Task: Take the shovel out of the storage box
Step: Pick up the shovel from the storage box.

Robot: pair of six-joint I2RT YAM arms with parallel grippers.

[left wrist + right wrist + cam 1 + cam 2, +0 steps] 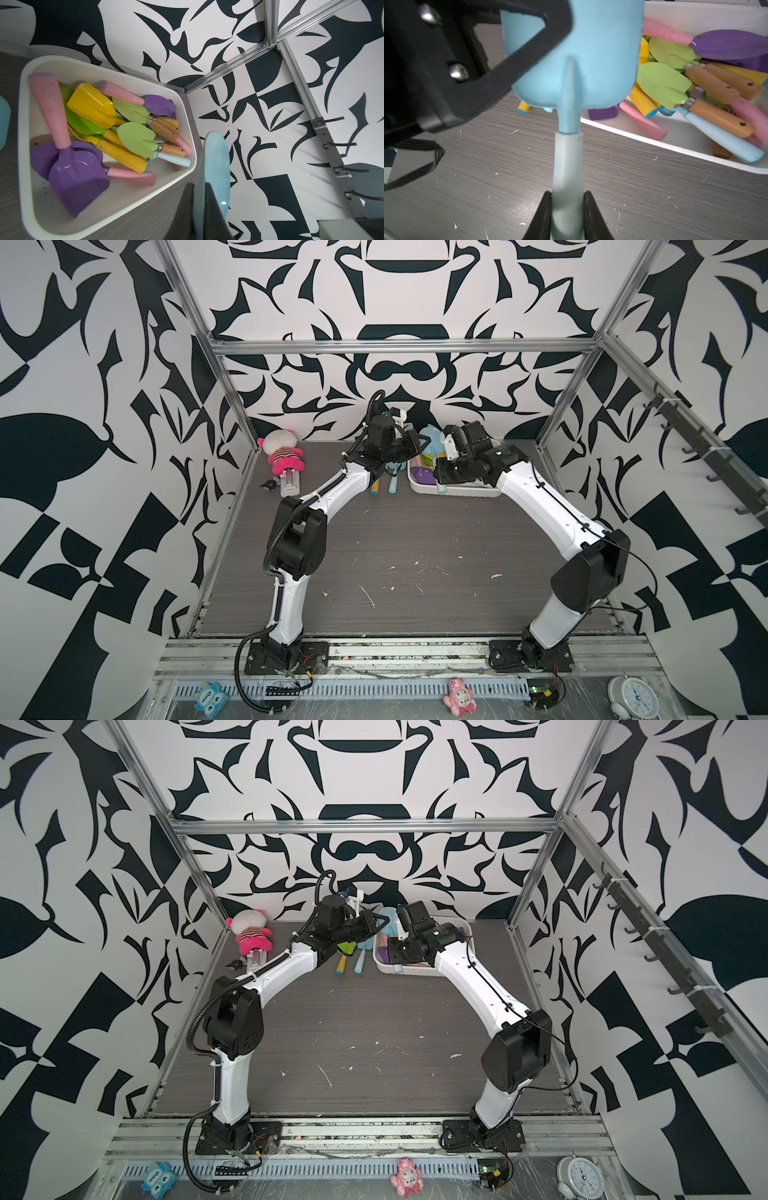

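Observation:
My left gripper is holding the blade's edge and my right gripper the shovel's handle, so my right gripper needs to take the blade's other edge (634, 52), leaving the handle to my left gripper.
A light blue shovel (591, 52) hangs over the table just beside the white storage box (654, 143), held at both ends. My right gripper (568, 199) is shut on its pale handle (566, 166). My left gripper (200, 187) is shut on the edge of its blade (218, 162); one black left finger (529, 52) crosses the blade in the right wrist view. In both top views the blade (430, 435) (388, 913) shows between the two wrists at the back. The storage box (22, 124) (457, 492) holds several purple, green, yellow and pink shovels.
Two shovels (376, 489) (394, 485) lie on the table under my left wrist, left of the box. A pink plush toy (282, 452) and a small clear item (289, 483) sit at the back left. Aluminium posts and patterned walls close in the back corners.

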